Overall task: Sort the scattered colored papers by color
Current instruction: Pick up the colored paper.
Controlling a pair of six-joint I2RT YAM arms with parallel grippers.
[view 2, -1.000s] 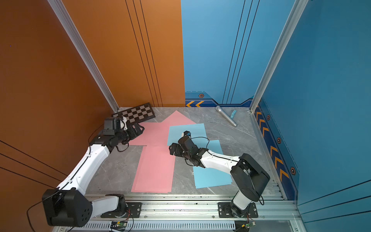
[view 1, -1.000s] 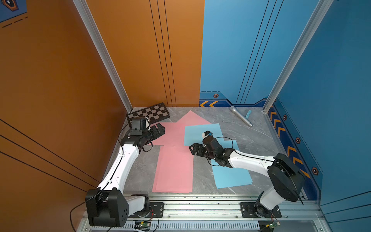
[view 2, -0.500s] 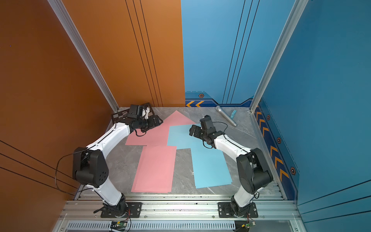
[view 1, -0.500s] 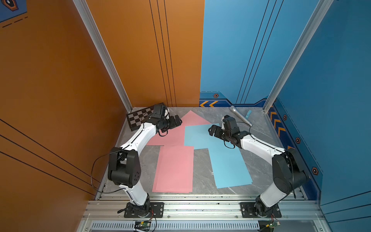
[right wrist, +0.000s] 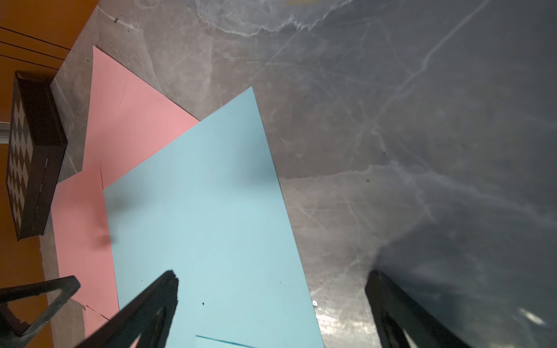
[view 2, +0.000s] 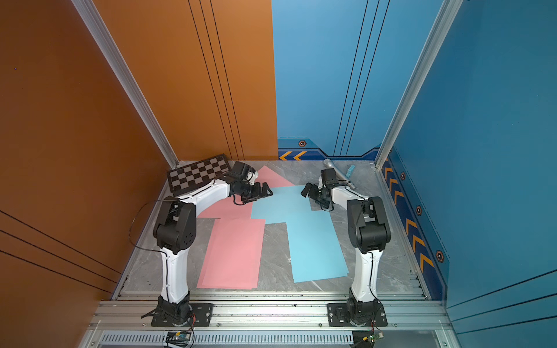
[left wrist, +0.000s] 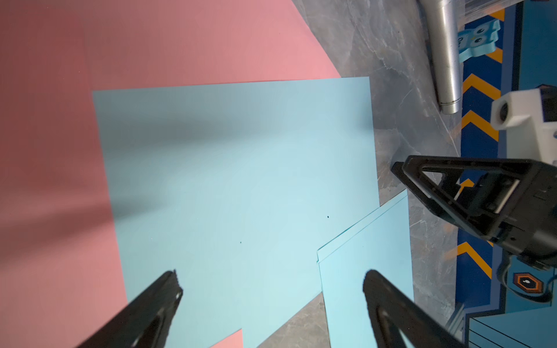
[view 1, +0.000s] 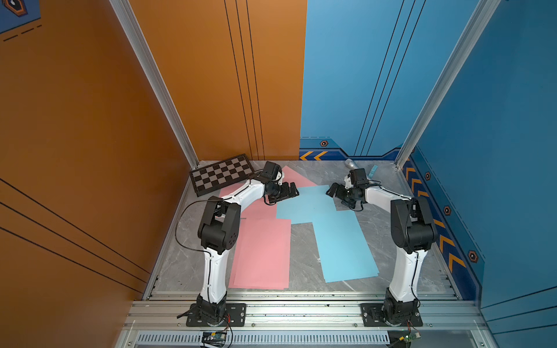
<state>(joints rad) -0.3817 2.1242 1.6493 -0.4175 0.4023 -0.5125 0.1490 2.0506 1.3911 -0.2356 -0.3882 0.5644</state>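
The light-blue sheet overlaps the far pink sheet. Next, my right gripper needs to close on the right edge of that light-blue sheet.
Pink colored papers lie on the left of the grey floor: a near sheet point(view 1: 262, 253) point(view 2: 232, 256) and a far one point(view 1: 291, 180) point(left wrist: 150, 45) turned at an angle. A light-blue sheet point(view 1: 304, 205) point(left wrist: 235, 168) point(right wrist: 199, 217) overlaps that far pink one. More light-blue paper point(view 1: 343, 247) point(left wrist: 367, 271) lies near right. My left gripper point(view 1: 294, 192) point(left wrist: 271, 283) hovers open over the pink-blue overlap. My right gripper point(view 1: 330, 191) point(right wrist: 271, 283) hovers open over the blue sheet's far right edge. The two grippers face each other, both empty.
A black-and-grey checkered board point(view 1: 221, 176) point(right wrist: 27, 156) lies flat in the far left corner. A silver cylinder point(view 1: 351, 164) point(left wrist: 446, 54) and a small light-blue block point(view 1: 373, 170) point(left wrist: 476, 39) lie at the far right. Walls close in the back and both sides.
Both arms have swung upright and the left gripper has moved right, the right one back and right. The right gripper left the middle of the sheets for the blue sheet's far right edge. The papers lie unchanged.
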